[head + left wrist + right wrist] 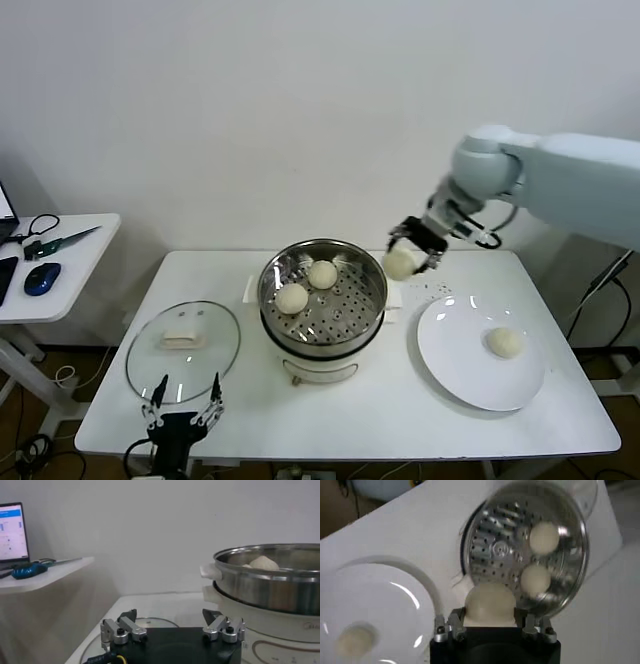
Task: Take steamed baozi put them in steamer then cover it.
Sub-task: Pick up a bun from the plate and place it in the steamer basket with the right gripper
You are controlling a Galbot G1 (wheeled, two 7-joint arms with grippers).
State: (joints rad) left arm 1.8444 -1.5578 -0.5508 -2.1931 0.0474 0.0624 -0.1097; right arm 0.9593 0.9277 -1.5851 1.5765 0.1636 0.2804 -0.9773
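The robot's right gripper needs to let go of the baozi on the bare front part of the steamer's tray [321, 328] [503, 525], ahead of both other baozi.
The steel steamer [322, 336] stands mid-table on its white base, with two baozi [322, 273] [292, 298] on its perforated tray. My right gripper [412, 256] is shut on a third baozi [399, 264], held in the air just right of the steamer's rim; the right wrist view shows this bun [489, 605] between the jaws above the steamer's edge [580, 545]. A fourth baozi [504, 342] lies on the white plate [450, 350]. The glass cover [150, 350] lies flat left of the steamer. My left gripper [184, 408] is open and empty at the front edge by the cover.
A side table [70, 270] at the far left carries a blue mouse [42, 278] and scissors [60, 242]. The left wrist view shows the steamer's wall [270, 585] close by and a laptop screen [11, 532] far off.
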